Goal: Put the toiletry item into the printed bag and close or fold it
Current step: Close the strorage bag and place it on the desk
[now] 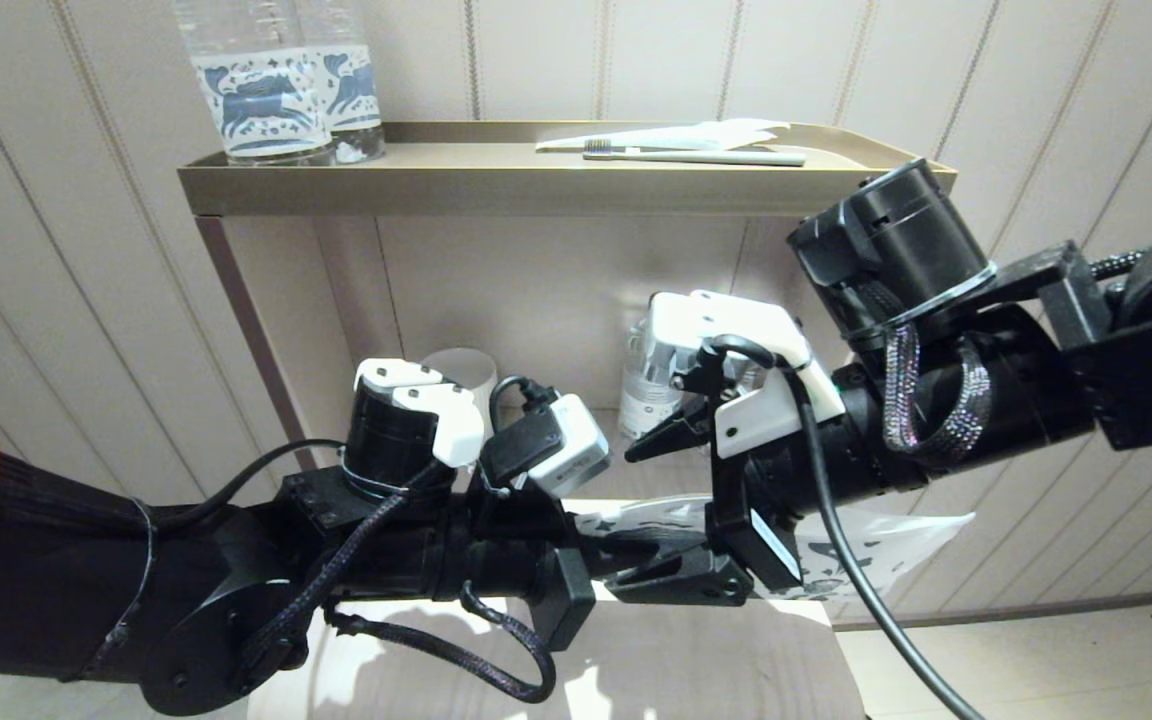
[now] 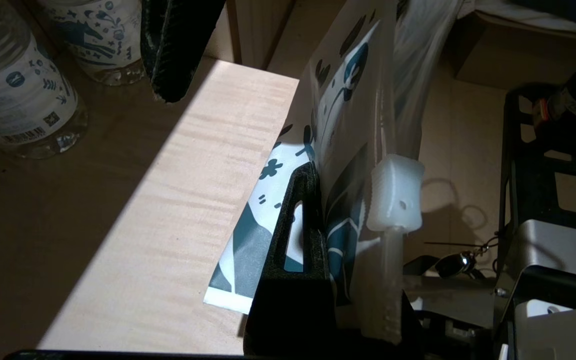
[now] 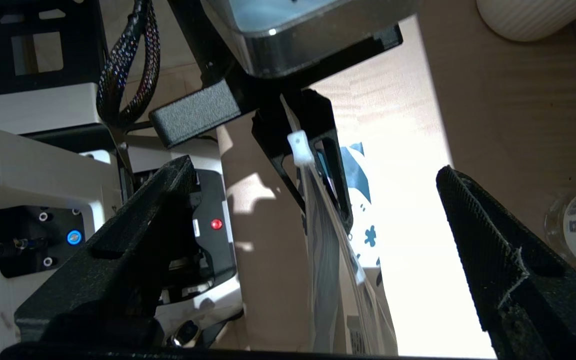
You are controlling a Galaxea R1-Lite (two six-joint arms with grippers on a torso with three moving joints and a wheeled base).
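Note:
The printed bag's opening is open and its white slider is beside my left gripper, so next my right gripper pinches the slider and pulls it to the opening's far end (image 1: 953, 526).
The printed bag (image 1: 876, 540) (image 2: 348, 100) (image 3: 325, 250), white with dark blue prints, hangs on edge over the lower wooden shelf (image 2: 168, 175). My left gripper (image 1: 621, 548) (image 2: 348, 215) is shut on one end of it. The bag's zip slider (image 2: 395, 192) (image 3: 298, 145) shows as a ribbed white block on the thin closure rail, beside the left fingers. My right gripper (image 1: 626, 520) (image 3: 315, 170) is wide open, one finger on each side of the bag and the left fingers, touching neither.
The upper brass tray (image 1: 496, 185) holds two horse-label bottles (image 1: 276, 90), a grey-green toothbrush (image 1: 696, 156) and a plain white wrapper (image 1: 676, 135). On the lower shelf, more bottles (image 2: 18, 100) and a white cup (image 1: 461, 375) stand behind the arms.

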